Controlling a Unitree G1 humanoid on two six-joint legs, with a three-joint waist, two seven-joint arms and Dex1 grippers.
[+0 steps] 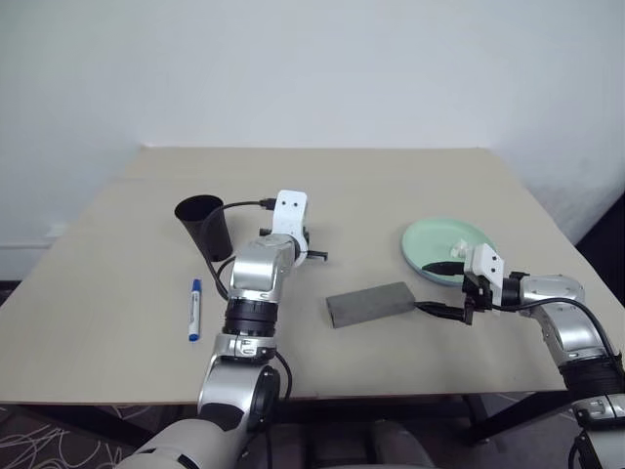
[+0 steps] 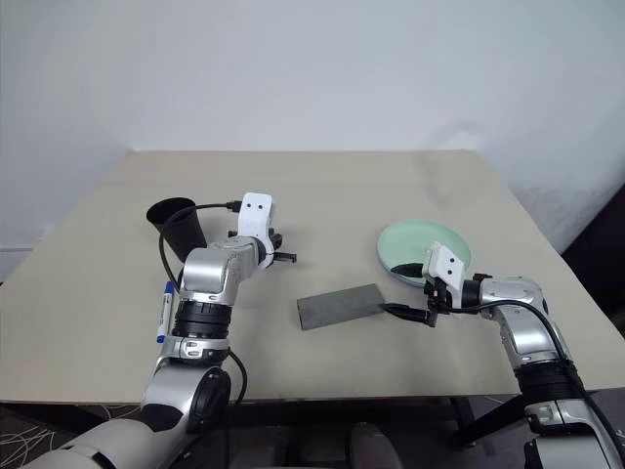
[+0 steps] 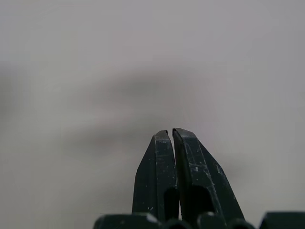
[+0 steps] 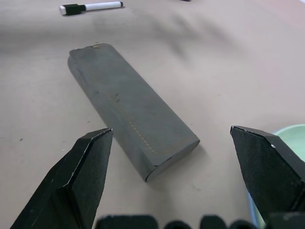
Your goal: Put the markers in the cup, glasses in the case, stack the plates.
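Observation:
My empty left gripper is shut away from the black-capped marker; it should open, return over it, close on the white body (image 4: 103, 5), then lift.
The black cup (image 1: 202, 226) stands upright at the table's left. A marker (image 1: 194, 309) with a blue cap lies in front of it, and another marker, with a black cap, is seen in the right wrist view. The grey case (image 1: 371, 304) lies flat and closed at the middle front, also seen as the case (image 4: 131, 117). A mint green plate (image 1: 444, 244) sits on the right. My left gripper (image 3: 171, 132) is shut on nothing above bare table, with its white wrist mount (image 1: 290, 210) just right of the cup. My right gripper (image 1: 441, 290) is open, between the case's right end and the plate. The glasses are out of view.
The tan table (image 1: 322, 186) stretches bare behind the objects up to a white wall. Its front edge runs close below the case and the marker with the blue cap. A thin blue rim (image 4: 249, 206) shows beside the green plate in the right wrist view.

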